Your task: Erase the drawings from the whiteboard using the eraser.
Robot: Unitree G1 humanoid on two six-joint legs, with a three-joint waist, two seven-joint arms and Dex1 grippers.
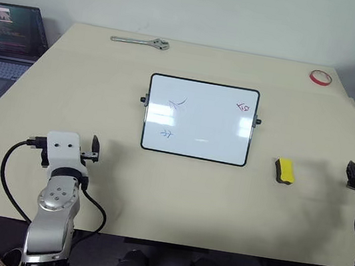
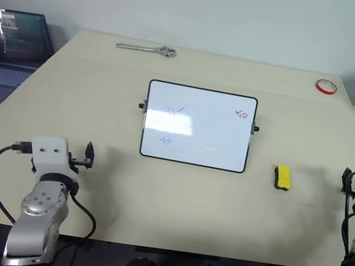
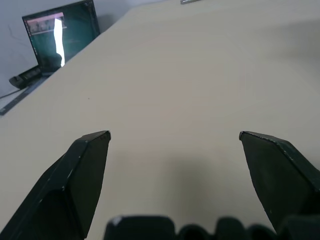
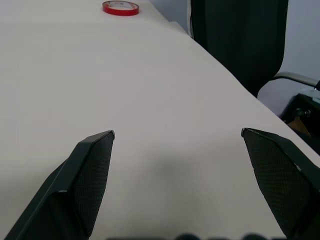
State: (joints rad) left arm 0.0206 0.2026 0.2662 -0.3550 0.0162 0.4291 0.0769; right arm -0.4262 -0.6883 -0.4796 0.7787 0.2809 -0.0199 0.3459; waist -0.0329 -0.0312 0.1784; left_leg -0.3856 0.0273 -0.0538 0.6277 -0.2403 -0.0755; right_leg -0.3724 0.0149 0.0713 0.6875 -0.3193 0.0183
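Note:
Next, I move my right gripper to the middle [image 1: 284,171] of the yellow eraser beside the whiteboard and close it across its long sides.
The whiteboard [image 1: 205,127] stands in the middle of the table, black-framed with knobs on its short sides. The drawings on it are a blue scribble [image 1: 178,101], a second blue one [image 1: 167,133] and a red one [image 1: 242,107]. The yellow eraser [image 1: 284,170] rests on the table to the right of the board. My left gripper [image 3: 175,135] hovers open over bare table near the front left, well short of the board. At the front right edge my right gripper [image 4: 177,132] is open too, empty, to the right of the eraser.
A metal wrench [image 1: 140,42] lies at the far edge of the table [image 1: 168,192]. A red tape ring [image 1: 320,76] sits at the far right corner. A laptop [image 1: 6,38] stands off the left side, and a dark chair [image 4: 240,40] beyond the right edge.

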